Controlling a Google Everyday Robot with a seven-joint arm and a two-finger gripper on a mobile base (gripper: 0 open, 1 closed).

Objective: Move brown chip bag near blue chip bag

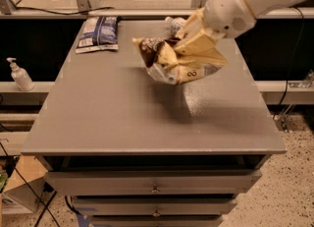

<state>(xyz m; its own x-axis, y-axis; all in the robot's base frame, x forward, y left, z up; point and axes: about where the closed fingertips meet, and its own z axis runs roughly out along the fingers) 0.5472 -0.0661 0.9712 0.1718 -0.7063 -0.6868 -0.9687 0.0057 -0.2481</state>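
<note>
Next, I release the brown chip bag, now hanging above the table's middle, between the blue chip bag and the white plastic bottle [143, 31].
The brown chip bag [169, 63] is crumpled, cream-yellow with a dark brown panel, and hangs in the air above the middle of the grey table [113, 118]. My gripper [196, 49] is shut on its right side, with cream-coloured fingers [203, 44] over the bag. The white arm reaches in from the upper right. The blue chip bag [99, 33] lies flat at the table's far left corner, well to the left of the brown bag.
A white plastic bottle [174, 23] lies at the table's back edge, mostly hidden behind the gripper. A soap dispenser [19, 75] stands on a shelf to the left. Drawers [154, 184] sit under the table front.
</note>
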